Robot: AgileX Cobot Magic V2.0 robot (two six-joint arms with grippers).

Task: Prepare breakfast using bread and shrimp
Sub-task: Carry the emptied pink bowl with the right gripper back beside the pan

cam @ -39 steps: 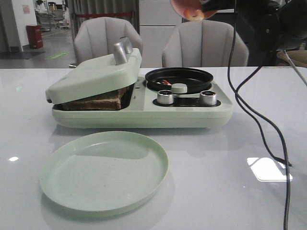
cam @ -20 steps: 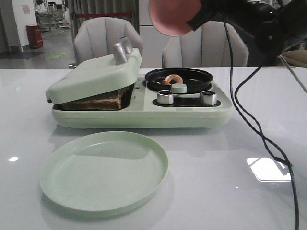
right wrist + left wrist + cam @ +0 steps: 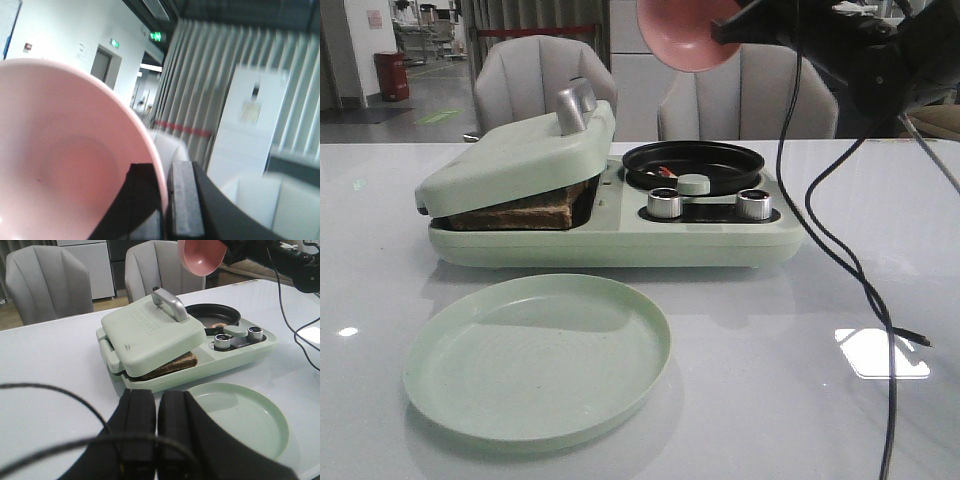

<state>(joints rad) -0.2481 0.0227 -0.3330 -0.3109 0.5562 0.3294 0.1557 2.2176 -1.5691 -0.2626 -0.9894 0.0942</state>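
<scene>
Next, I set the pink bowl down with my right gripper on the table (image 3: 893, 258) beside the pan end of the breakfast maker.
The bread (image 3: 520, 210) lies in the pale green breakfast maker (image 3: 620, 245), and the hinged lid (image 3: 515, 155) rests tilted on it. From the left wrist view the bread (image 3: 172, 365) shows as a brown edge under the lid. The shrimp (image 3: 665, 172) is a small orange-red bit low in the black round pan (image 3: 695, 165); it also shows as the shrimp (image 3: 217, 326). My right gripper (image 3: 730, 30) is high above the pan, shut on the rim of a pink bowl (image 3: 685, 35) that is tipped on its side. The right gripper (image 3: 165, 172) pinches that bowl (image 3: 65, 165), which looks empty. My left gripper (image 3: 156, 397) is shut on nothing, near the table's front.
A pale green plate (image 3: 535, 355) sits in front of the breakfast maker, with two metal knobs (image 3: 665, 203) on the maker's right half. A black cable (image 3: 850, 260) hangs from the right arm down to the table. Two grey chairs (image 3: 745, 90) stand behind the table.
The shrimp dropped from the tipped pink bowl into the black pan and settled lower there. The right gripper swung the bowl down and left, then slightly back right.
</scene>
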